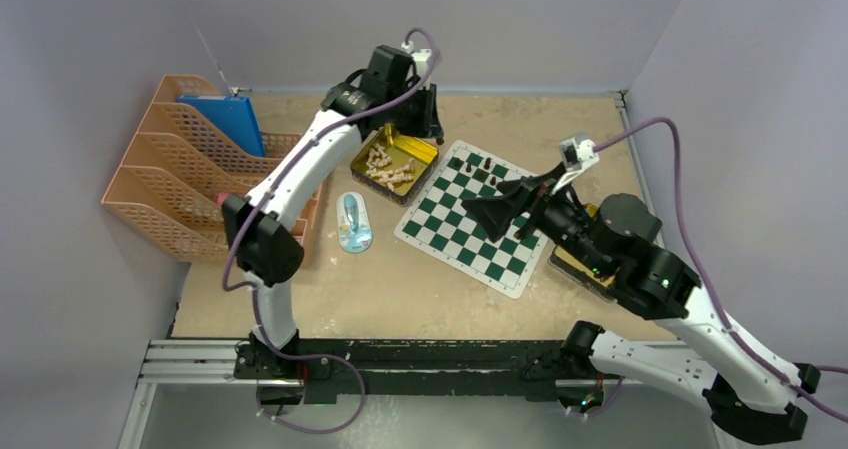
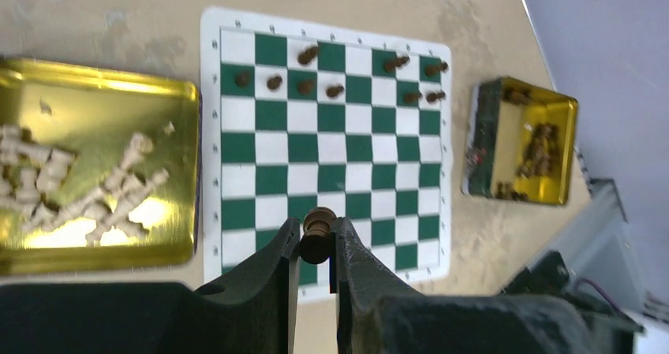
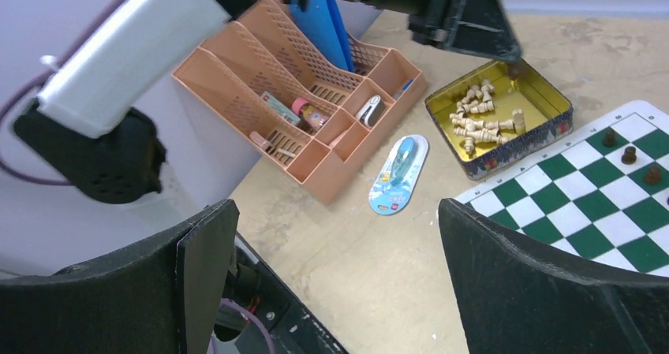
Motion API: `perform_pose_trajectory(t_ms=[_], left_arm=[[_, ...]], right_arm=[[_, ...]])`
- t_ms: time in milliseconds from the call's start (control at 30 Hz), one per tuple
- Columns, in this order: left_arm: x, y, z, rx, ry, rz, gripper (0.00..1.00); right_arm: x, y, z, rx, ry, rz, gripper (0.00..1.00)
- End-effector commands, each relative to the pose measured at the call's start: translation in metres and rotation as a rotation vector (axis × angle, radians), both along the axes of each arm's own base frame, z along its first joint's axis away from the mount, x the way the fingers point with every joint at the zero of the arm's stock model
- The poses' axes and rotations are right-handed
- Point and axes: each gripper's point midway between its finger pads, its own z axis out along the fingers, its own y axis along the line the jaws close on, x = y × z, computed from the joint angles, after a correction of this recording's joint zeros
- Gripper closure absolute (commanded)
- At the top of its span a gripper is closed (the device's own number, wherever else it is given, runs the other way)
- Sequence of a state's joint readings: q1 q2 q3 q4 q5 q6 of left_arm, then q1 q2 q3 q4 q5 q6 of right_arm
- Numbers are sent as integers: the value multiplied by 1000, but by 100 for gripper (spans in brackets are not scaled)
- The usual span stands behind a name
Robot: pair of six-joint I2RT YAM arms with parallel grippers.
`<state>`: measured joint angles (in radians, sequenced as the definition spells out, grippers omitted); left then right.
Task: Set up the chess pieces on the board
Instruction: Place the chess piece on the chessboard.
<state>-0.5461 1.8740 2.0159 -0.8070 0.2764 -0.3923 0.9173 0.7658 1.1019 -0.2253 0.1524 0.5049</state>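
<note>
I will use my left gripper to set the dark brown piece down on the board's empty white far corner square (image 1: pixel 463 152) (image 2: pixel 237 47), near the tin of the pale beige pieces.
The green and white board (image 1: pixel 455 231) lies mid-table, with several dark brown chess pieces (image 2: pixel 306 54) standing in its two far rows in the left wrist view (image 2: pixel 331 145). My left gripper (image 2: pixel 317 229) is shut on a dark brown piece (image 2: pixel 317 240) and holds it near the far end of the tin of pale pieces. In the top view it (image 1: pixel 432 127) hangs by the gold tin of pale beige pieces (image 1: pixel 393 165). My right gripper (image 1: pixel 495 206) is wide open and empty above the board (image 3: pixel 584 212); its fingers (image 3: pixel 505 267) frame bare table.
A second gold tin (image 2: pixel 525 141) with dark pieces stands beside the board, partly under my right arm. A peach file organiser (image 1: pixel 190 174) with a blue folder (image 1: pixel 225 119) stands at the left. A blue-white packet (image 1: pixel 353 222) lies beside the board.
</note>
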Motion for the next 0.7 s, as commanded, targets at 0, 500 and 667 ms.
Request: perform_pose_trajectory(t_ms=[0, 500, 667], left_arm=[[52, -27, 17, 23, -227, 31, 100], [128, -81, -85, 202, -397, 36, 100], [137, -86, -115, 244, -410, 6, 100]], right_arm=[[-6, -28, 6, 2, 45, -81, 1], [-9, -47, 26, 61, 54, -142, 1], [-10, -39, 22, 62, 90, -114, 1]])
